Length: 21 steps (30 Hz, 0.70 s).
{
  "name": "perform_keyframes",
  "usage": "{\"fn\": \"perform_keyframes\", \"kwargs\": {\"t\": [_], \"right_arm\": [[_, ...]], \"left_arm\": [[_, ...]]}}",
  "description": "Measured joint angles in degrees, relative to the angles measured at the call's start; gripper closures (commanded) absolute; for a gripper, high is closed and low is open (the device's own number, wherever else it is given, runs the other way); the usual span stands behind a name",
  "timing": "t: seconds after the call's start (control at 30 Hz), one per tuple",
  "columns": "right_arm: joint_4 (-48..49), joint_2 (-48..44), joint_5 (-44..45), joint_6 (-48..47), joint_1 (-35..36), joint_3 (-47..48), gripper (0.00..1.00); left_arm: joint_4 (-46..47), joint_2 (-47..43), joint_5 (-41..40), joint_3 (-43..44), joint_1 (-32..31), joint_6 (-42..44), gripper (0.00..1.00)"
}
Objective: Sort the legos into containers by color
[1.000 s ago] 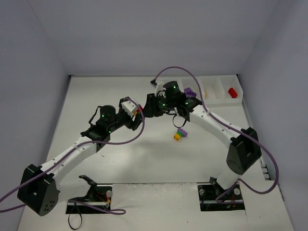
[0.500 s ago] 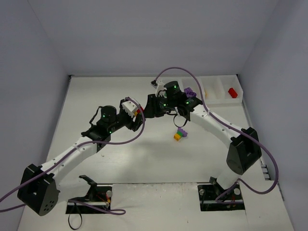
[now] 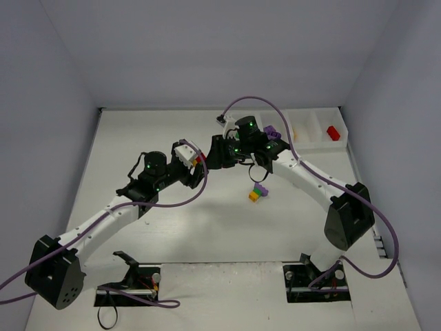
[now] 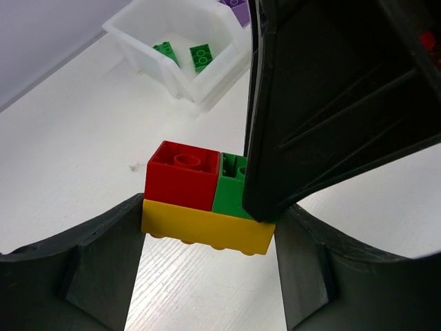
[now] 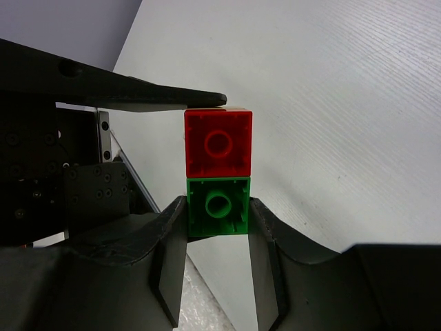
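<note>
Next, I let go of the green brick with my right gripper in the white tray's end compartment [image 3: 247,142], together with the other green bricks.
A lego clump [image 3: 200,160] is held above the table between both grippers. It is a long yellow brick [image 4: 207,229] with a red brick [image 4: 182,176] and a green brick [image 4: 230,192] stuck on it. My left gripper [image 4: 210,238] is shut on the yellow brick's ends. My right gripper [image 5: 219,215] is shut on the green brick [image 5: 219,205], with the red brick [image 5: 218,143] just beyond its fingertips. A second clump [image 3: 258,192], purple, green and yellow, lies on the table. The white tray [image 3: 313,141] stands at the back right.
The tray holds a red brick [image 3: 333,132], an orange one [image 3: 295,131] and a purple one [image 3: 271,130]. In the left wrist view its end compartment [image 4: 138,41] holds two green bricks [image 4: 200,55]. Grey walls enclose the table.
The right wrist has edged slightly right. Both grippers still hold the same clump in much the same place.
</note>
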Motion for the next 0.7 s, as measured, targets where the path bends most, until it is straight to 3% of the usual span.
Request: {"fn": "perform_keyframes", "kwargs": {"t": [0.23,0.3,0.6,0.7], "right_arm": [[0.0,0.0,-0.4,0.0,-0.2,0.4,1.0],[0.0,0.0,-0.6,0.0,-0.3,0.6,1.0],[0.1,0.0,-0.6,0.0,-0.3,0.7,1.0],[0.1,0.0,-0.7,0.0,-0.3,0.7,1.0]], "left_arm": [[-0.2,0.0,0.6,0.0,0.0,1.1,0.32],[-0.2,0.0,0.9,0.0,0.0,1.3,0.22],[-0.3,0.5,1.9,0.0,0.0,2.3,0.22],[-0.4,0.7,2.1,0.0,0.0,2.8,0.3]]}}
